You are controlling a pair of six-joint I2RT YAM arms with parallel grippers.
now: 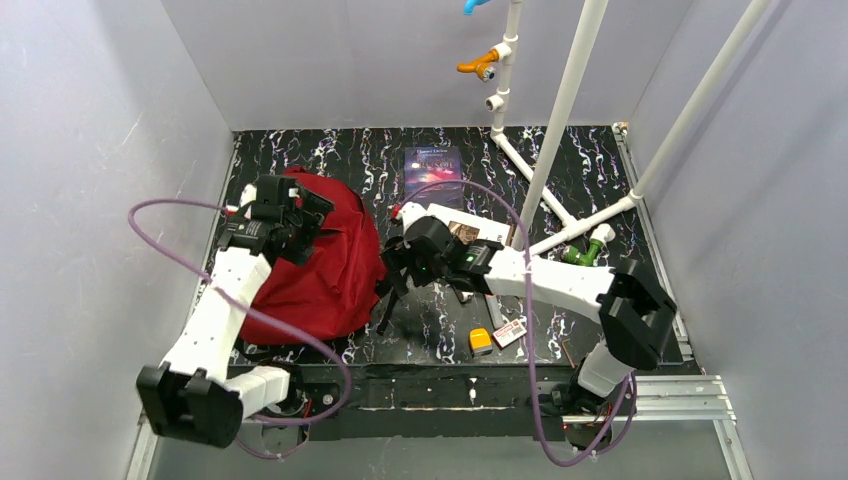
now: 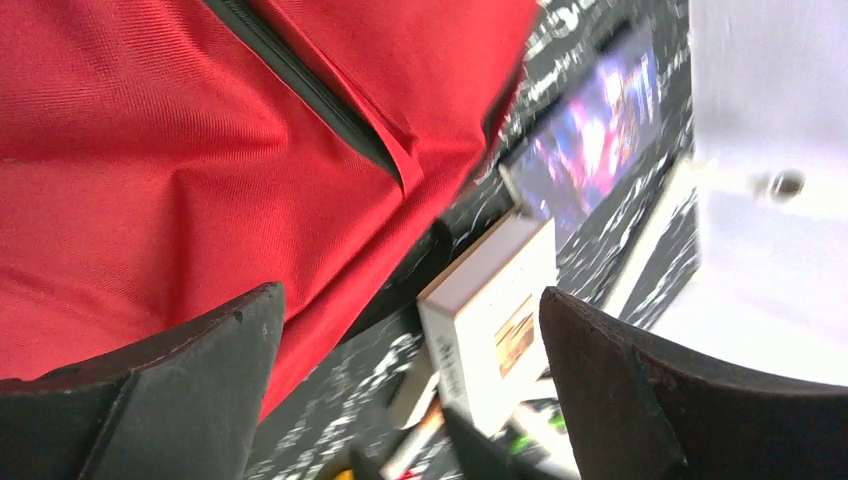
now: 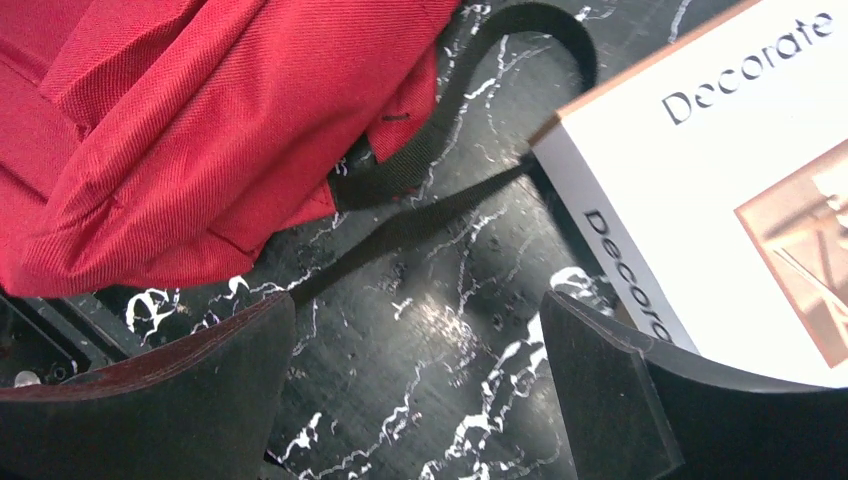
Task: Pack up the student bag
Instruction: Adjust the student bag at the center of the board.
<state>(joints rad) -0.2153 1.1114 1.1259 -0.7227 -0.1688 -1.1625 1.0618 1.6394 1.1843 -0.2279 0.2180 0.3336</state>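
I will next move my left gripper to the black zip's edge (image 1: 320,198) (image 2: 325,103) on the upper part of the student bag and close it there.
The student bag (image 1: 325,270), dark red with black trim, lies on the left half of the black marbled table (image 1: 560,160). My left gripper (image 1: 303,222) hovers open over the bag's upper part. In the left wrist view its jaws stand wide apart (image 2: 410,300) above red fabric (image 2: 150,180) and a black zip line (image 2: 300,85), holding nothing. My right gripper (image 1: 392,285) is open just right of the bag. In the right wrist view it (image 3: 415,310) frames bare table, with the bag (image 3: 200,120) and its black strap (image 3: 440,150) beyond and a white book (image 3: 720,200) to the right.
A purple-covered book (image 1: 433,165) lies at the back centre, and the white book (image 1: 470,232) is partly under the right arm. A small yellow item (image 1: 481,341) and a card (image 1: 508,332) sit near the front edge. White pipes (image 1: 560,110) and a green piece (image 1: 585,252) stand on the right.
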